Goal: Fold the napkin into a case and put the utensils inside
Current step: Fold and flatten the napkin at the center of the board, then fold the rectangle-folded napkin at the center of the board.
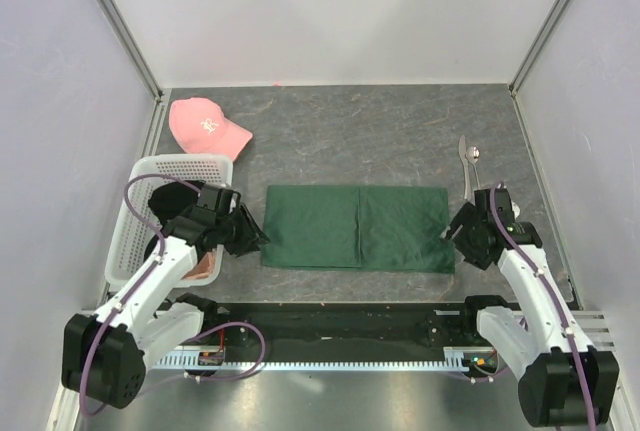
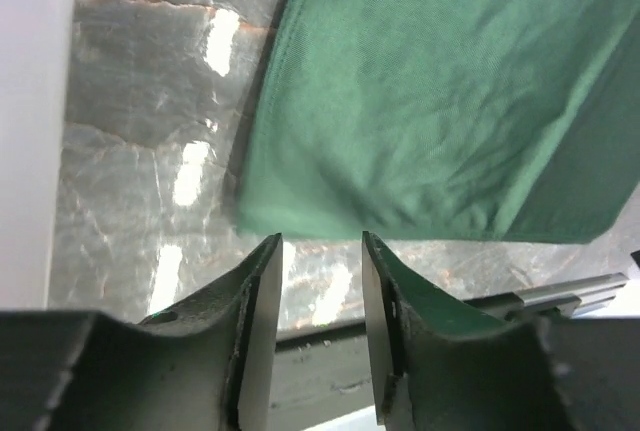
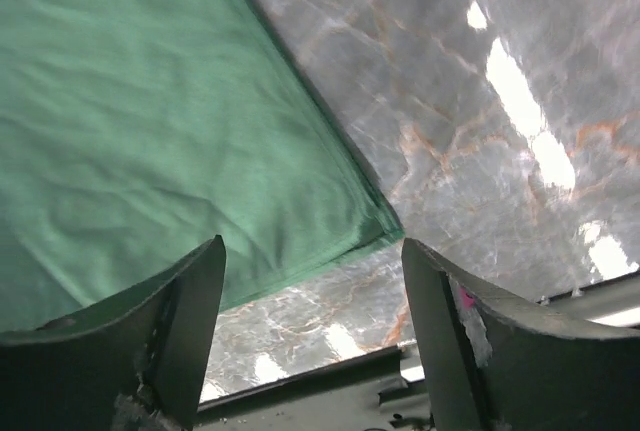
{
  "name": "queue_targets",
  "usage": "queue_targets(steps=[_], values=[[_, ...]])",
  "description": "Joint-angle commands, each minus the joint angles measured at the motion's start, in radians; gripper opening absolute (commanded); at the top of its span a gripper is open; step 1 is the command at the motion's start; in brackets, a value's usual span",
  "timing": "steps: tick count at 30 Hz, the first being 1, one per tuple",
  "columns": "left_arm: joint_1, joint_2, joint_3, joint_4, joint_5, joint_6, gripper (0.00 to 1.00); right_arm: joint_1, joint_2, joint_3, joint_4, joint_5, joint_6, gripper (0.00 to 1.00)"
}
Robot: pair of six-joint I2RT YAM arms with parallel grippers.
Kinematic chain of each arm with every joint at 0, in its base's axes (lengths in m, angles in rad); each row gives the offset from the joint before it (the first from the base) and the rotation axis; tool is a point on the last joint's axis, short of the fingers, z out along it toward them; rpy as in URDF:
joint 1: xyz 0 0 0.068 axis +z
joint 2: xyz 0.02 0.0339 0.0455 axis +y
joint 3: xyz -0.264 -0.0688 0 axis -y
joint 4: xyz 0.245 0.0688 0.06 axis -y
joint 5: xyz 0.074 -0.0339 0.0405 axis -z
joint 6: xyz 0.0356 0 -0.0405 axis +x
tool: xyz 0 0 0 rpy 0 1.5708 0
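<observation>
My right gripper is going to close on the middle of the napkin's short edge [image 1: 450, 227] [image 3: 306, 88], the one closest to the silver utensils.
The dark green napkin [image 1: 358, 228] lies flat on the grey table as a wide folded rectangle, with a fold edge down its middle. Two silver utensils [image 1: 469, 166] lie side by side beyond its right end. My left gripper [image 1: 256, 236] is open and empty just off the napkin's left edge; its wrist view shows the napkin's near left corner [image 2: 270, 216] ahead of the gripper [image 2: 322, 246]. My right gripper [image 1: 450, 234] is open wide and empty at the napkin's right edge; its wrist view shows the near right corner [image 3: 385, 226] between the fingers [image 3: 200, 281].
A pink cap [image 1: 205, 126] lies at the back left. A white basket [image 1: 150, 221] holding dark cloth stands at the left, beside my left arm. A black rail [image 1: 340, 321] runs along the table's near edge. White walls enclose the table.
</observation>
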Motion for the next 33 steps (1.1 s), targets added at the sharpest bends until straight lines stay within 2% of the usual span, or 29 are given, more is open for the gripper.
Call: queue_targets(steps=[1,3,4,7,10,11,13,15,18,20,23,28,33], values=[[0.001,-0.085,0.106,-0.05,0.022,0.027,0.43,-0.004,0.004,0.084,0.049,-0.003,-0.089,0.79],[0.001,-0.083,0.114,-0.005,0.074,0.039,0.41,-0.002,0.046,0.086,0.167,-0.093,-0.141,0.76],[-0.001,-0.071,0.111,0.022,0.096,0.039,0.35,-0.002,0.066,0.095,0.205,-0.124,-0.155,0.75],[-0.011,-0.03,0.103,0.155,0.151,0.031,0.25,-0.002,0.168,0.141,0.339,-0.158,-0.177,0.72],[-0.039,0.076,0.135,0.262,0.113,0.023,0.21,-0.002,0.294,0.197,0.43,-0.158,-0.213,0.68],[-0.044,0.158,0.172,0.301,0.101,0.034,0.19,-0.002,0.329,0.21,0.463,-0.155,-0.224,0.65],[-0.051,0.245,0.214,0.328,0.088,0.039,0.15,-0.002,0.424,0.241,0.497,-0.144,-0.239,0.56],[-0.063,0.369,0.28,0.371,0.085,0.066,0.13,-0.002,0.49,0.267,0.505,-0.1,-0.241,0.54],[-0.108,0.508,0.375,0.376,0.082,0.122,0.13,-0.004,0.538,0.291,0.456,-0.046,-0.247,0.56],[-0.155,0.546,0.424,0.376,0.085,0.142,0.15,-0.004,0.544,0.29,0.387,0.003,-0.249,0.58],[-0.296,0.578,0.445,0.391,0.028,0.154,0.16,-0.004,0.482,0.233,0.382,-0.012,-0.249,0.58],[-0.358,0.685,0.438,0.493,0.105,0.093,0.17,-0.004,0.437,0.163,0.399,-0.006,-0.235,0.53],[-0.384,0.799,0.465,0.52,0.104,0.065,0.18,-0.004,0.515,0.109,0.489,-0.01,-0.226,0.52]])
